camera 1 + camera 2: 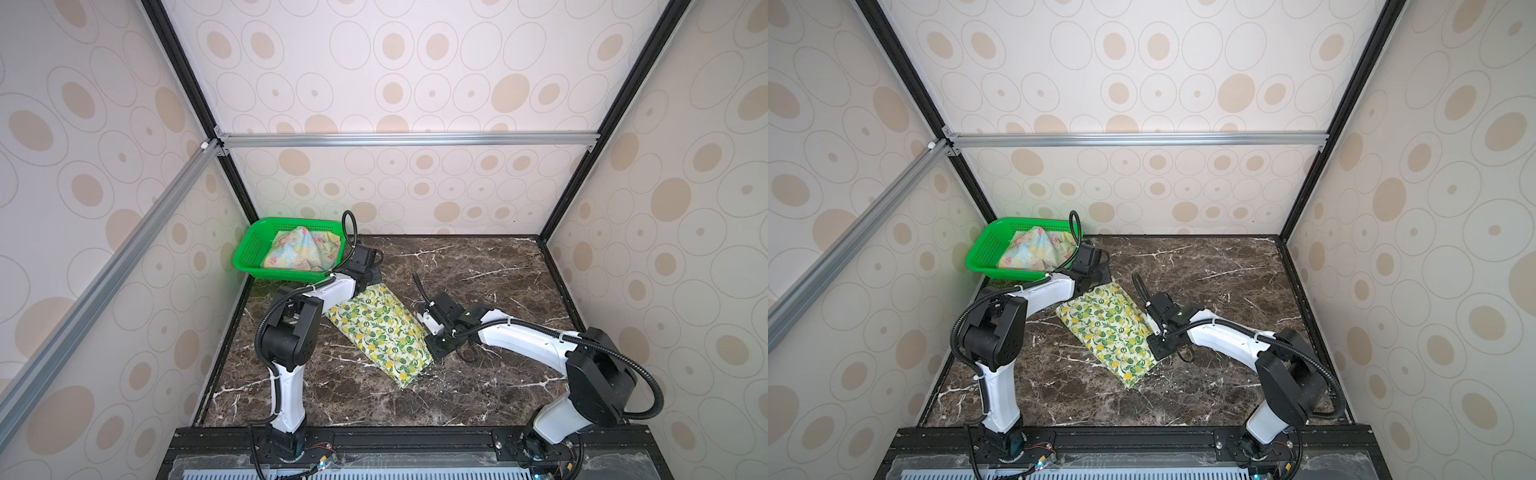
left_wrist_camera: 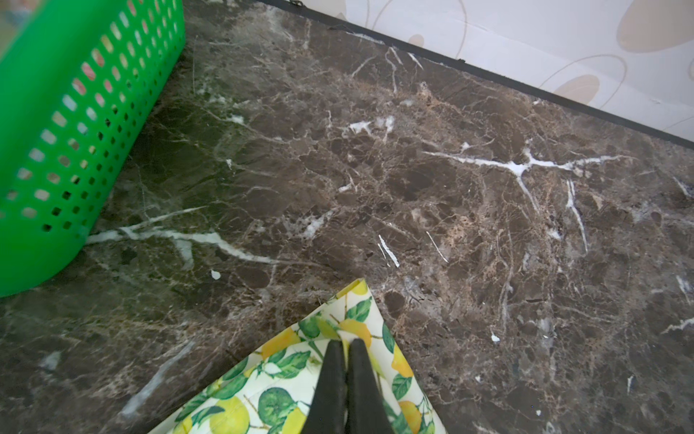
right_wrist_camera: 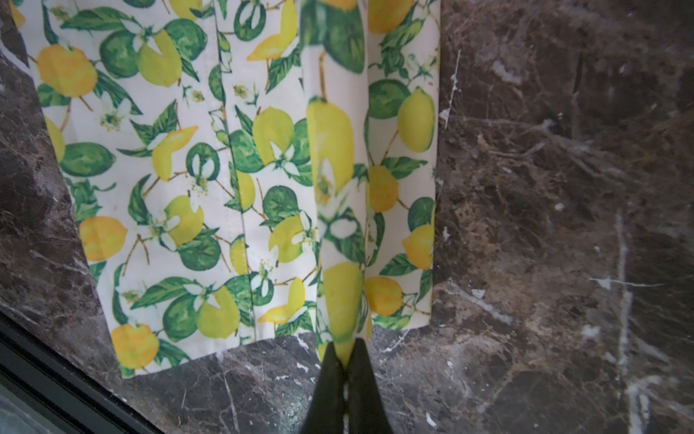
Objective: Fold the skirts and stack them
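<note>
The lemon skirt lies at a slant with the robot's right gripper pinching its right short edge, so the robot should next take the skirt's left corner to pull the skirt square.
The lemon skirt [image 1: 378, 332] [image 1: 1106, 332], white with yellow lemons and green leaves, lies folded in a long slanted strip on the marble table. My left gripper [image 1: 371, 281] [image 2: 345, 342] is shut on its far corner [image 2: 353, 319]. My right gripper [image 1: 426, 332] [image 3: 344, 344] is shut on a pinched-up ridge of the same skirt [image 3: 187, 188] at its right-hand edge, lifting the cloth a little. The pastel yellow-blue skirt [image 1: 299, 249] [image 1: 1038, 247] sits crumpled in the green basket at the back left.
The green perforated basket [image 1: 249, 257] [image 1: 980, 253] [image 2: 56, 150] stands in the back-left corner, close to the left gripper. Patterned walls enclose the dark marble table [image 1: 498, 270] on three sides. A black rail [image 1: 415, 436] runs along the front edge.
</note>
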You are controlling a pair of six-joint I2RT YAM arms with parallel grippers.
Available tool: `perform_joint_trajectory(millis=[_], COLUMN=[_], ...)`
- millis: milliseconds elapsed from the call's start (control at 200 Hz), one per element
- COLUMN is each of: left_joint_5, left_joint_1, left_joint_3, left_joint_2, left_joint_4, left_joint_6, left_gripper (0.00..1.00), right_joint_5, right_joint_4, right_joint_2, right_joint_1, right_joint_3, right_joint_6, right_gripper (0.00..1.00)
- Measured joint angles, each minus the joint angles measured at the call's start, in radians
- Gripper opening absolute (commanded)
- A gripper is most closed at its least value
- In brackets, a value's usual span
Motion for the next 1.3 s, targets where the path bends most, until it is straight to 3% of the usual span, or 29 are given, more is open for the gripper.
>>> perform_joint_trajectory(millis=[230, 295, 350, 445, 650, 830, 900, 1065, 1300], left_joint_5=[0.015, 0.016, 0.017, 0.017, 0.009, -0.005, -0.009, -0.013, -0.006], left_joint_1=[0.0, 0.0, 0.0, 0.0, 0.002, 0.005, 0.009, 0.024, 0.046], left_joint_3=[0.034, 0.034, 0.034, 0.034, 0.027, -0.049, -0.1, -0.243, -0.403], left_joint_2=[0.041, 0.042, 0.042, 0.042, 0.03, -0.064, -0.12, -0.226, -0.247], left_joint_4=[-0.002, -0.003, -0.003, -0.002, 0.0, -0.001, 0.0, 0.006, 0.024], left_joint_6=[0.0, 0.0, 0.004, 0.004, 0.01, 0.026, 0.032, 0.037, 0.037], left_gripper=[0.0, 0.0, 0.27, 0.43, 0.47, 0.45, 0.44, 0.38, 0.35], right_joint_5=[0.0, 0.0, 0.0, 0.001, 0.007, 0.04, 0.054, 0.047, 0.027], right_joint_4=[0.009, 0.009, 0.01, 0.007, -0.019, -0.056, -0.06, -0.037, 0.052], right_joint_2=[0.023, 0.029, 0.032, 0.034, 0.024, -0.054, -0.089, -0.119, -0.042], right_joint_1=[-0.005, -0.006, -0.008, -0.01, -0.011, -0.01, -0.002, 0.026, 0.019], right_joint_3=[0.0, 0.0, 0.0, 0.0, 0.002, 0.016, 0.021, 0.026, 0.002], right_joint_6=[0.014, 0.02, 0.029, 0.029, 0.037, 0.057, 0.064, 0.086, 0.134], right_gripper=[0.01, 0.09, 0.24, 0.35, 0.48, 0.49, 0.44, 0.09, 0.0])
